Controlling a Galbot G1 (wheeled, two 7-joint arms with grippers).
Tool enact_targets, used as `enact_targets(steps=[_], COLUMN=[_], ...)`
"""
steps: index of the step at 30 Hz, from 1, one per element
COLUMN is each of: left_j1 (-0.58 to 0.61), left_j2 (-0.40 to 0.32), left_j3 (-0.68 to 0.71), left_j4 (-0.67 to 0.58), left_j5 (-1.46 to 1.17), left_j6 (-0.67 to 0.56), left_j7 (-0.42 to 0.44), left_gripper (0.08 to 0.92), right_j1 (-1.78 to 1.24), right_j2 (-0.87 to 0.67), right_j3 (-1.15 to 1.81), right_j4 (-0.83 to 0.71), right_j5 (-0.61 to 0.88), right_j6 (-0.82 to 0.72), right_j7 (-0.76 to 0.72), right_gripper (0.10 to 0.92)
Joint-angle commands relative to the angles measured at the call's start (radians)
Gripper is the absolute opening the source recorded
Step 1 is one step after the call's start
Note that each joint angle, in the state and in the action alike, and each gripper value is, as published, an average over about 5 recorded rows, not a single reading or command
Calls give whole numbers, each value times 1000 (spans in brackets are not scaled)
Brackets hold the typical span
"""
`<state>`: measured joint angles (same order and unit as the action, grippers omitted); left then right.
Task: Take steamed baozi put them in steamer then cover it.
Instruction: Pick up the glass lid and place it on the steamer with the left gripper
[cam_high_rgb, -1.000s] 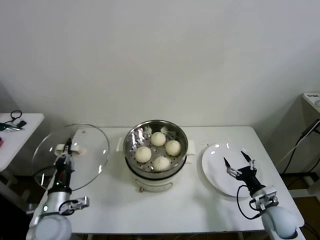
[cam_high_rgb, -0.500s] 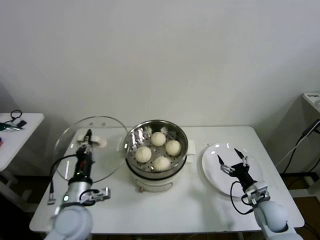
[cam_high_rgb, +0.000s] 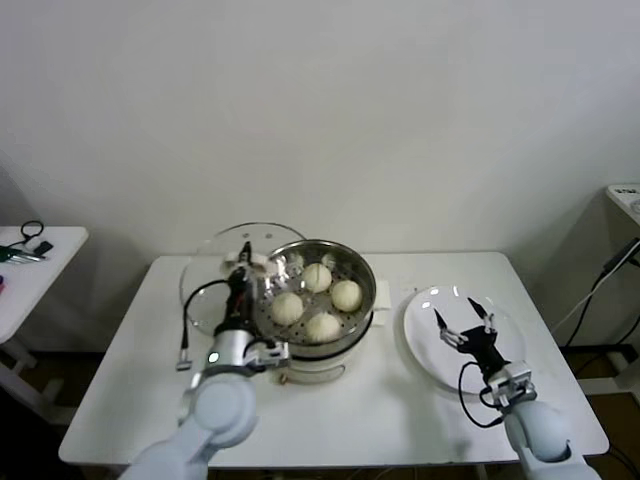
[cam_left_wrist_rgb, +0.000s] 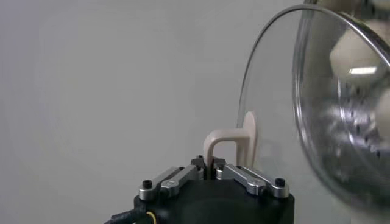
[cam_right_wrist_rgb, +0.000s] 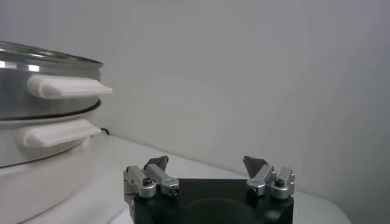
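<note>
I should let go of the glass cover with my left gripper on top of the steel steamer basket (cam_high_rgb: 313, 290), centred over the cream-white baozi.
The steamer (cam_high_rgb: 358, 262), a shiny steel basket on a cream-white pot base, stands mid-table with four cream-white baozi (cam_high_rgb: 317, 277) inside. My left gripper (cam_high_rgb: 241, 270) is shut on the cream handle (cam_left_wrist_rgb: 226, 143) of the clear glass cover (cam_high_rgb: 215, 280), which it holds tilted in the air at the steamer's left edge, partly overlapping the rim. In the left wrist view the cover's glass (cam_left_wrist_rgb: 329, 109) fills the right side. My right gripper (cam_high_rgb: 466, 325) is open and empty over the white plate (cam_high_rgb: 425, 345). The steamer's side handles (cam_right_wrist_rgb: 64, 87) show in the right wrist view.
The white plate lies right of the steamer and holds nothing. A small side table (cam_high_rgb: 30, 270) with scissors and other tools stands at far left. Another surface edge (cam_high_rgb: 625, 195) shows at far right.
My left gripper has carried the cover rightward from the table's left side to the steamer's left rim. The right gripper has shifted slightly left over the plate.
</note>
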<state>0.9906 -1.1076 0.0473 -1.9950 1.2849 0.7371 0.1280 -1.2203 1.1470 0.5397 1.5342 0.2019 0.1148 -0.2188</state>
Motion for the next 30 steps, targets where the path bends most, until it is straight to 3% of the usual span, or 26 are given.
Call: enact_targets(steps=[1, 12, 30], left_j1=[-138, -133, -107], left_j2=[-257, -368, -344], left_j3=[124, 135, 111], left_j4=[178, 250, 266], left_j5=[115, 173, 223], left_j6=[48, 48, 48], left_j7=[86, 102, 130], left_gripper=[147, 147, 147], right_j1=[-4, -16, -16], right_j2=[5, 9, 6], right_j3=[18, 34, 41], right_j4=[-10, -10, -14], right_j5=[-4, -7, -7], right_j6=[4, 10, 15], right_j7=[-2, -5, -8], right_gripper=[823, 823, 823])
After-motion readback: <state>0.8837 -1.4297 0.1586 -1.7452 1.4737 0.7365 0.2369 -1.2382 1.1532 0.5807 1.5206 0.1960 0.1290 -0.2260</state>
